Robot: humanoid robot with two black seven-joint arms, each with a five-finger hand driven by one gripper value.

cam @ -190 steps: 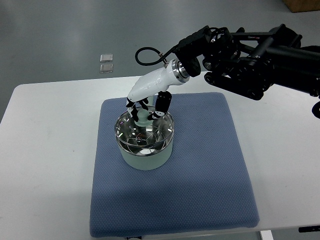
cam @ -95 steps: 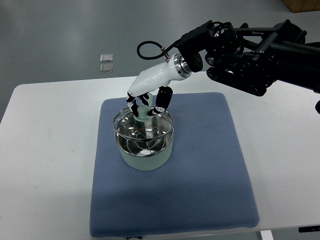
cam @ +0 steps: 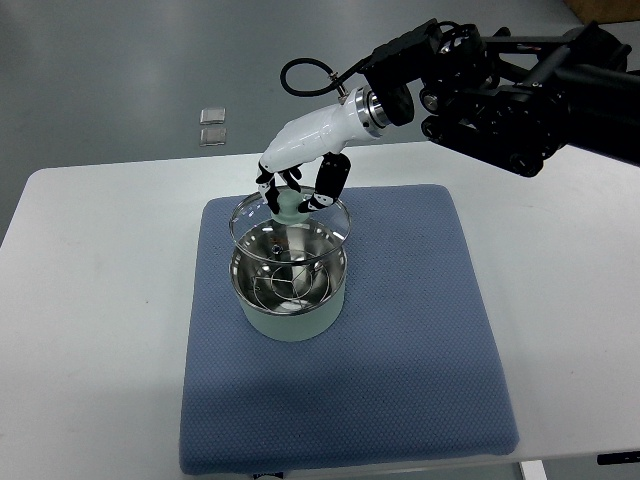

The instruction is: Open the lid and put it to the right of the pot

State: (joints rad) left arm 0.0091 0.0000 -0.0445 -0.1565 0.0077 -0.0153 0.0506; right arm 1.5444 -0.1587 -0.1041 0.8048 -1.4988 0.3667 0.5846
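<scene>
The glass lid is to go beside the pot, on the mat's far corner (cam: pixel 406 232) nearest the arm. Next, I put it down there with my right gripper. The lid now hangs just above the pot.
A pale green pot (cam: pixel 290 316) with a shiny metal inside stands on the blue mat (cam: pixel 400 360), left of its middle. Above it hangs the clear glass lid (cam: pixel 262 228), lifted off the rim and roughly level. My right hand (cam: pixel 296 196), white with black finger joints, reaches in from the upper right and is shut on the lid's pale green knob (cam: pixel 289 207). The black right arm (cam: pixel 520 85) stretches across the top right. No left arm shows.
The mat lies on a white table (cam: pixel 90 300). Bare mat stretches to the right of the pot and in front of it. Two small clear packets (cam: pixel 212 125) lie on the grey floor beyond the table's far edge.
My right hand has risen with the lid, which sat on the pot a second ago and now hangs a little above the rim. The pot has stayed put.
</scene>
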